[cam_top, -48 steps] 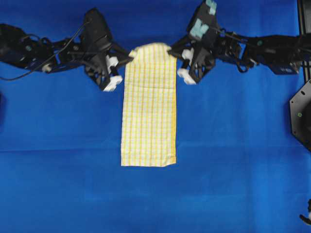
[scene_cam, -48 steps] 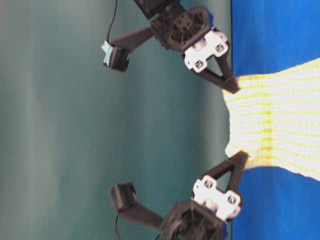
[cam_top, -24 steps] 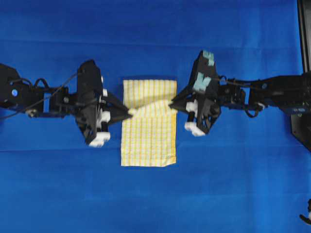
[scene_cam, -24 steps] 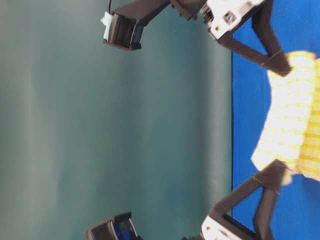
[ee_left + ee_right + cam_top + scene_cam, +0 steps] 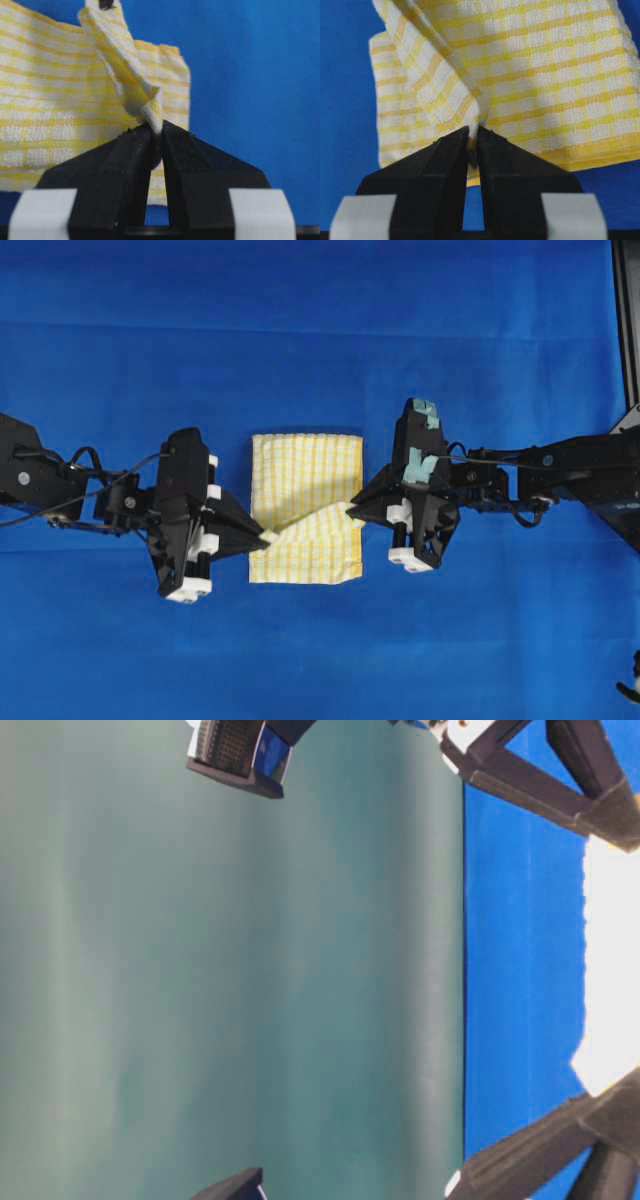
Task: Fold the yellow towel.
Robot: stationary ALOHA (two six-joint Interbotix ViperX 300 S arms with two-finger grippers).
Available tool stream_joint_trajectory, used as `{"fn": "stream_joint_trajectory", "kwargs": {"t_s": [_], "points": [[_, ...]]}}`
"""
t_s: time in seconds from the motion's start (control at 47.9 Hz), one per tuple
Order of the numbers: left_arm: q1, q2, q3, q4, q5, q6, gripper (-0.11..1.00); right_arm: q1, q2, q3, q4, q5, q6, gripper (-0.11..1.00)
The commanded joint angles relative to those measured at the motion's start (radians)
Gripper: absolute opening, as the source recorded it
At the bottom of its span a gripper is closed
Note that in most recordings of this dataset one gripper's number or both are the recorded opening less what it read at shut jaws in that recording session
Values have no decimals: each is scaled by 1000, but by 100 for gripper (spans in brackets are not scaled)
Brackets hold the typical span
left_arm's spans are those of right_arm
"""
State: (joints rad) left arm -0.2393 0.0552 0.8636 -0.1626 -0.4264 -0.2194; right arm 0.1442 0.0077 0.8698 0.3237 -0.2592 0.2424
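Note:
Next, my left gripper lays its yellow towel corner down on the lower layer's front corner (image 5: 258, 572) (image 5: 159, 193) closest to that arm.
The yellow towel (image 5: 305, 505), white with a fine yellow check, lies doubled over on the blue table cover. My left gripper (image 5: 266, 536) is shut on one corner of its upper layer, at the towel's left side near the front edge. My right gripper (image 5: 350, 507) is shut on the other corner, at the right side. The held edge sags between them just above the lower layer. The left wrist view shows the pinched corner (image 5: 155, 112) bunched between the black fingertips. The right wrist view shows the cloth (image 5: 530, 65) spread flat behind the shut tips. In the table-level view the towel (image 5: 612, 970) is a white blur.
Blue cloth (image 5: 320, 660) covers the whole table. A black mount (image 5: 625, 350) stands at the right edge. A grey-green wall (image 5: 230, 970) fills the table-level view behind the table edge.
Both grippers have carried the towel's far edge toward the front of the table, laying the cloth over itself. The visible towel is now about half as long.

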Motion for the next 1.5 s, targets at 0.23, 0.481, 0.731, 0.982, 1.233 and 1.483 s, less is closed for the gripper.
{"fn": "stream_joint_trajectory", "kwargs": {"t_s": [0.23, 0.481, 0.731, 0.982, 1.233, 1.483], "points": [[-14, 69, -29, 2, -6, 5, 4, 18, 11, -32, 5, -8, -11, 6], [3, 100, -32, 2, -2, 5, 4, 21, 26, -37, 2, -5, -11, 6], [23, 77, -15, 2, 18, 14, 4, 31, 25, -41, 0, -3, -11, 12], [29, -106, -5, 12, 150, 60, 44, 29, -91, -23, -11, 35, -57, 78], [31, -279, 44, 12, 238, 126, 72, -2, -344, 37, -15, 121, -166, 72], [34, -479, 153, 12, 252, 132, 70, -61, -641, 124, -21, 276, -253, 72]]}}
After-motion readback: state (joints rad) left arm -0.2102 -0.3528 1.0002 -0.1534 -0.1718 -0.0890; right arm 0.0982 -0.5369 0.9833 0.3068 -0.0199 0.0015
